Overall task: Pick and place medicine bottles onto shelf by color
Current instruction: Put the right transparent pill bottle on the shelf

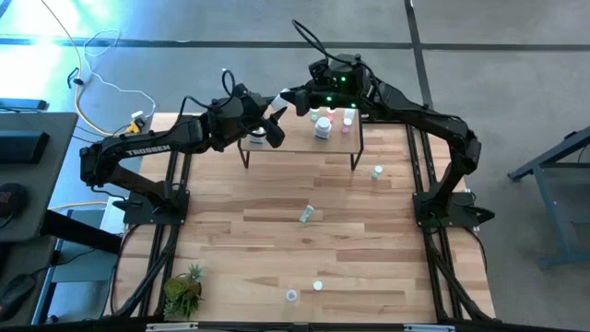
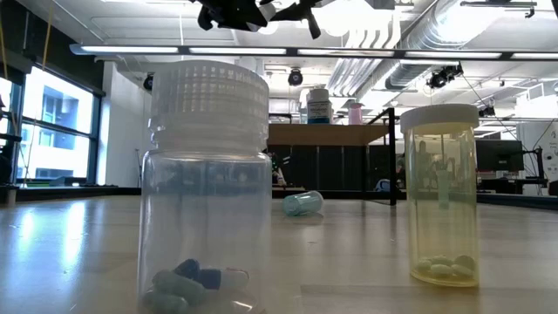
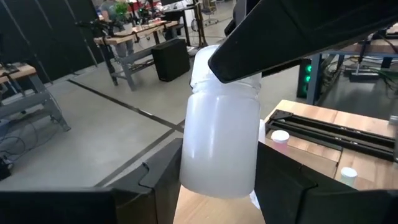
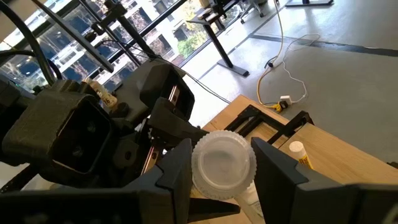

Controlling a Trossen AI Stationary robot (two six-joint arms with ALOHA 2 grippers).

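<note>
I will use my right gripper to set the white medicine bottle down near the shelf's front edge (image 1: 292, 142), between the two standing white bottles.
A white medicine bottle (image 1: 279, 100) with a ribbed white cap is held in the air between both grippers, above the left end of the shelf (image 1: 300, 146). My left gripper (image 1: 271, 116) is shut on its body and my right gripper (image 1: 295, 96) on its cap. Several bottles (image 1: 323, 125) stand on the shelf's board, some with pink bodies (image 1: 348, 118). Several more bottles lie or stand on the table: one near the shelf's right leg (image 1: 376, 171), one on its side mid-table (image 1: 306, 214), two by the near edge (image 1: 317, 286). My left gripper (image 3: 217, 183) pinches the bottle's lower body (image 3: 217, 149) between its two fingers, one on each side. The bottle is lifted clear, with its cap end pointing away from the gripper. My right gripper (image 4: 224, 171) pinches the ribbed cap (image 4: 222, 163) between its two fingers, coming from the cap end, opposite my left gripper. Its fingers (image 3: 280, 43) cross the bottle's neck in the left wrist view.
A small potted plant (image 1: 184, 290) stands at the table's near left corner. In the low view a clear bottle with blue capsules (image 2: 205, 183) and a yellowish vial (image 2: 440, 196) stand close to the camera. Bare wood lies between the shelf and the near edge.
</note>
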